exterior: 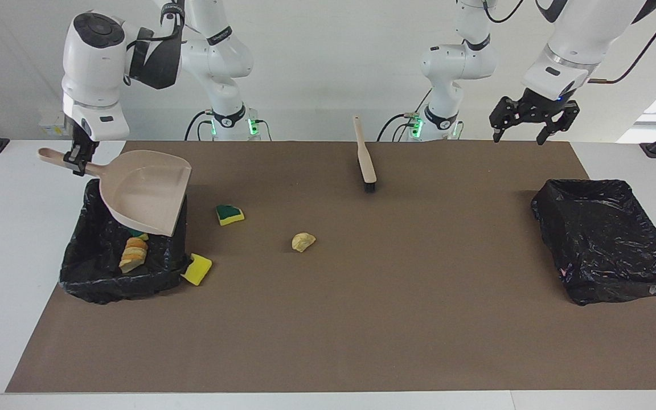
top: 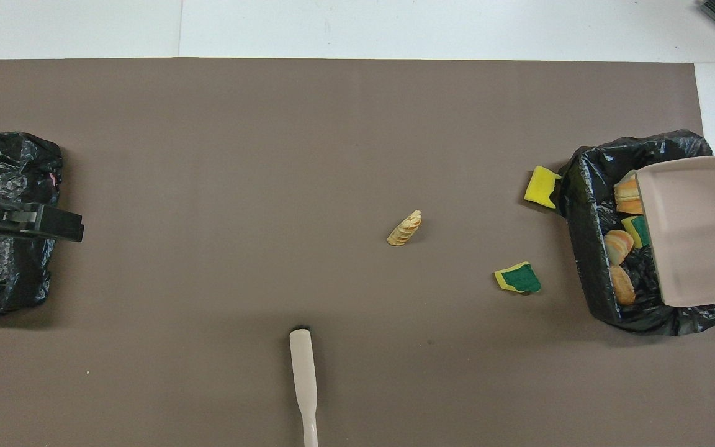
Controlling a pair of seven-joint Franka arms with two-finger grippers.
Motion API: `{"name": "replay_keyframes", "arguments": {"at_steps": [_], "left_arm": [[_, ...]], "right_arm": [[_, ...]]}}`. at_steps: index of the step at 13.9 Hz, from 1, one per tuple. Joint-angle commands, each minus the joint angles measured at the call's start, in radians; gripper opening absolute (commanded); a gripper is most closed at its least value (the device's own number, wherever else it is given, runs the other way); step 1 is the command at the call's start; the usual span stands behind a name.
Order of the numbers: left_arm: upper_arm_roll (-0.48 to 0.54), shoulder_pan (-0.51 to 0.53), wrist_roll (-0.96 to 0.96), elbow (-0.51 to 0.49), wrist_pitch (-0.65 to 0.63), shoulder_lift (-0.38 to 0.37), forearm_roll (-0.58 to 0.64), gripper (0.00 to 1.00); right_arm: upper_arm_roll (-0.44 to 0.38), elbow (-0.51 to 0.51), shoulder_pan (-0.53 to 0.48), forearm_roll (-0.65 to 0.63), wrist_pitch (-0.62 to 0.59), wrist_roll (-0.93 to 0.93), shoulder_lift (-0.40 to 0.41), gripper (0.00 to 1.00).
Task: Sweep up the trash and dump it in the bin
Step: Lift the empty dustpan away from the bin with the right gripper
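Observation:
Next, my right gripper lets go of the beige dustpan on the brown mat, halfway between the beige brush and the mat's far edge (top: 319, 172).
My right gripper (exterior: 79, 162) is shut on the handle of the beige dustpan (exterior: 146, 191), which hangs nearly level over the black-lined bin (exterior: 86, 273) at the right arm's end; the pan (top: 692, 230) looks empty. Several pieces of trash lie in that bin (top: 581, 205): beige-orange chunks (top: 617, 245) and a green-backed sponge piece (top: 635, 230). On the mat lie a green-backed sponge (exterior: 229, 214), a beige chunk (exterior: 303, 241) and a yellow sponge (exterior: 197, 269) leaning on the bin's wall. My left gripper (exterior: 527, 122) waits open and empty, up in the air at the left arm's end.
A beige brush (exterior: 365, 156) lies on the brown mat close to the robots, midway between the arms, bristles pointing away from them. A second black-lined bin (exterior: 607, 239) stands at the left arm's end with nothing showing in it.

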Motion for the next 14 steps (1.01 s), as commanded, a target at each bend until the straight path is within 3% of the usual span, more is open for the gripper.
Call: {"name": "replay_keyframes", "arguments": {"at_steps": [1,6,11,14], "left_arm": [[-0.008,0.013,0.018,0.009,-0.006,-0.002,0.005,1.0],[-0.008,0.013,0.018,0.009,-0.005,-0.002,0.005,1.0],[-0.008,0.013,0.019,0.008,-0.005,-0.005,0.005,1.0],[-0.008,0.013,0.019,0.005,-0.005,-0.005,0.006,1.0]], "right_arm": [[0.005,0.003,0.063,0.082,-0.06,0.197,-0.001,0.0],[0.01,-0.003,0.157,0.165,-0.063,0.721,0.085,0.0],[0.011,0.029,0.244,0.335,-0.062,1.172,0.16,0.0],[0.01,0.082,0.365,0.394,-0.063,1.408,0.218,0.0]]}}
